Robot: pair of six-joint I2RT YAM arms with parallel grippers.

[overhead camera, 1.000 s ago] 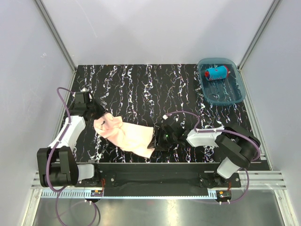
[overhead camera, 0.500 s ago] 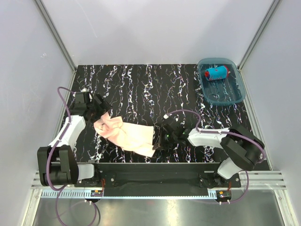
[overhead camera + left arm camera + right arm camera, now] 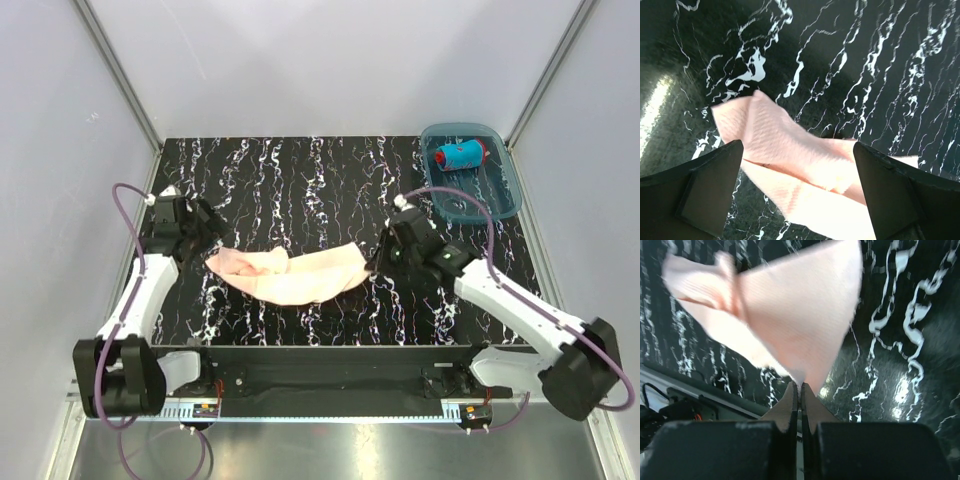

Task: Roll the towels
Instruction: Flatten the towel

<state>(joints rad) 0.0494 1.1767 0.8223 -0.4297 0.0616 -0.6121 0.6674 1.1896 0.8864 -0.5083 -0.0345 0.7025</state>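
Observation:
My left gripper is to close next on the peach-pink towel's loose end (image 3: 211, 263) (image 3: 725, 133), opposite the corner in my right gripper, so that both can stretch the towel.
The peach-pink towel (image 3: 290, 277) lies stretched left to right across the near part of the black marbled table, partly folded over itself. My right gripper (image 3: 377, 263) is shut on its right corner; in the right wrist view the cloth (image 3: 790, 315) fans out from the pinched tips (image 3: 800, 386). My left gripper (image 3: 203, 240) stands open over the towel's left end, with the cloth (image 3: 790, 165) lying between the wide-apart fingers (image 3: 796, 146) and not held. The blue cylinder with red ends lies on its side inside the tray.
A translucent blue plastic tray (image 3: 505, 205) stands at the table's far right corner. White walls and metal frame posts close in the table on the left, back and right. A black rail runs along the near edge by the arm bases.
The left gripper opened and let go of the towel's left end. The right gripper shut on the right corner and pulled it right and away, stretching the towel out.

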